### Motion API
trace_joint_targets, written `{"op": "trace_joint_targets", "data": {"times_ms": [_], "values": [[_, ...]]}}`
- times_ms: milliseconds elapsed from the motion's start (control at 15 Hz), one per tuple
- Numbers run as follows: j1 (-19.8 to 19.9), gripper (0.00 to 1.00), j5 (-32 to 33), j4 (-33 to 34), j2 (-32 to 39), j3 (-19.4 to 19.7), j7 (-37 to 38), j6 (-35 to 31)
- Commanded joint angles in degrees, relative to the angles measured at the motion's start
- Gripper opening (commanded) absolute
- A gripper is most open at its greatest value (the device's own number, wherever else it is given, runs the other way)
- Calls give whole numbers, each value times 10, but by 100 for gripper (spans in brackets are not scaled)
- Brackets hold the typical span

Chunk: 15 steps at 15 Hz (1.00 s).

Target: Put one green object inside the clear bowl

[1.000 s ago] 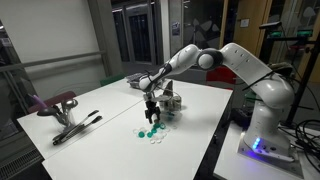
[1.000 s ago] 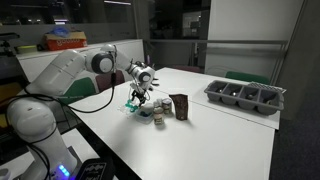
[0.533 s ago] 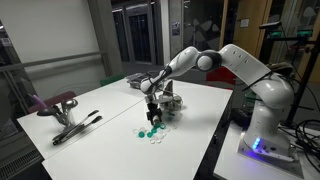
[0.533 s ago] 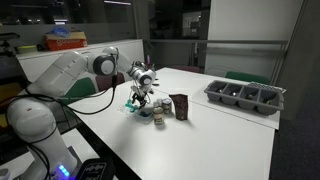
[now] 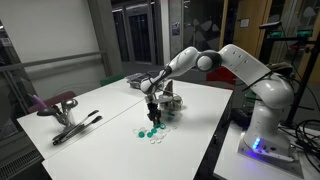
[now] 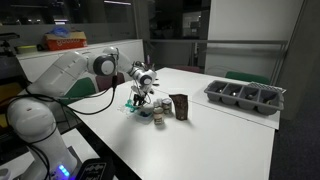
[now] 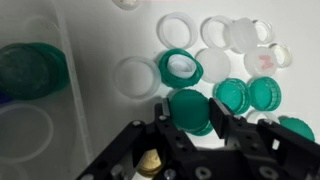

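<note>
My gripper is going to release the green bottle cap next to the other green cap in the clear bowl [image 5: 170,113] [image 7: 28,122].
In the wrist view my gripper [image 7: 191,113] stands over a scatter of bottle caps on the white table. Its two black fingers [image 7: 166,117] press on either side of one green cap [image 7: 188,101], shut on it. More green caps [image 7: 232,95] lie to the right and just beyond. The clear bowl [image 7: 35,105] is at the left edge of that view, and a green cap [image 7: 28,68] shows through it. In both exterior views the gripper [image 5: 152,119] [image 6: 139,101] is low at the pile of green caps [image 5: 149,132].
White caps and rings [image 7: 135,77] lie mixed among the green ones. A brown pouch [image 6: 180,106] stands close beside the gripper. A dark grey compartment tray [image 6: 245,97] sits further along the table. Tongs and a purple tool [image 5: 70,124] lie near the table's other end.
The jaws have gone from wide open to shut on the green cap. The arm itself has hardly moved.
</note>
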<state>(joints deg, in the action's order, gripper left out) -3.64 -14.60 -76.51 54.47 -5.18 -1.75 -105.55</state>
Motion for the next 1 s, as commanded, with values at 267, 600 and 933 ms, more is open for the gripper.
{"op": "trace_joint_targets", "data": {"times_ms": [267,600,933], "values": [[14,14,-10,-7,-18,-11,6,14],[8,14,-11,-99,-110,-4,22,-41],[21,14,-22,-194,-205,8,52,-74]]}}
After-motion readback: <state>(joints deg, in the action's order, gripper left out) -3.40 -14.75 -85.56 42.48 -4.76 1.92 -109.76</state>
